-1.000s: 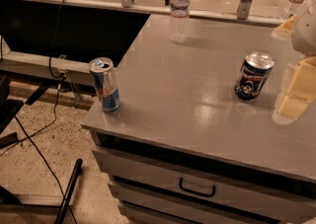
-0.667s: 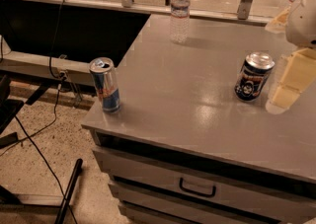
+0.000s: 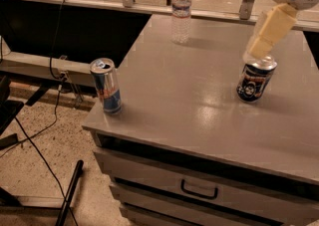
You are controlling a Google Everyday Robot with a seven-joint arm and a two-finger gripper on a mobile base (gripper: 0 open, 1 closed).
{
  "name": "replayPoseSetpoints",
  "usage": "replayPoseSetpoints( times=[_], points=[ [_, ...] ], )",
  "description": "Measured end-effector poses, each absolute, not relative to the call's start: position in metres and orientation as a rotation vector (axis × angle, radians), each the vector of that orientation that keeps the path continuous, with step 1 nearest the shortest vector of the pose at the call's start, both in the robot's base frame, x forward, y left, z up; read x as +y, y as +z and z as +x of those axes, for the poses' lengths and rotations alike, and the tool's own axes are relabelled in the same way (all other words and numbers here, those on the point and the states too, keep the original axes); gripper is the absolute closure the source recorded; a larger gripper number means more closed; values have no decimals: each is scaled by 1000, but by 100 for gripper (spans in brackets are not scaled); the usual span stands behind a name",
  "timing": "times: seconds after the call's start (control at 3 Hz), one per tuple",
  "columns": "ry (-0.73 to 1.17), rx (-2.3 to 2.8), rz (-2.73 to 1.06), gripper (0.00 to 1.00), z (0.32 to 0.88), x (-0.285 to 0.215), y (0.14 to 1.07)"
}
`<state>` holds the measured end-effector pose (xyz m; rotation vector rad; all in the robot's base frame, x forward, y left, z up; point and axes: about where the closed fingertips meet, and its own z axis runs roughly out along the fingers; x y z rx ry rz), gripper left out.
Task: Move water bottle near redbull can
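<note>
My gripper is to go to the water bottle next and close on the bottle's upper half [image 3: 181, 3], below its white cap.
The water bottle [image 3: 181, 12], clear ribbed plastic with a white cap and a blue-and-red label band, stands upright at the far edge of the grey table [image 3: 199, 100]. The redbull can [image 3: 105, 86], slim, blue and silver, stands at the table's front left corner. My gripper [image 3: 259, 47], cream coloured under a white wrist, hangs at the upper right, just above a dark navy can. It is well to the right of the bottle and holds nothing that I can see.
The dark navy can [image 3: 255, 78] with white graphics stands on the right of the table under the gripper. A drawer with a handle [image 3: 198, 190] is below the front edge. Cables and a dark bench [image 3: 50, 26] lie to the left, and a rail runs behind the table.
My gripper has moved left and up, from beside the dark navy can to just above it. The bottle and both cans have not moved.
</note>
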<state>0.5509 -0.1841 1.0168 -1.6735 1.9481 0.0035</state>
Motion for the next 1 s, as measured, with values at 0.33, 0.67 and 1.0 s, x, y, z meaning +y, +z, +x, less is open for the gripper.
replayPoseSetpoints(
  times=[0.33,0.67,1.0],
  points=[
    [34,1842,-1597,0,606,-158,1034],
    [66,1804,-1474,0,657,-142,1036],
    [89,1804,-1313,0,708,-124,1029]
  ],
)
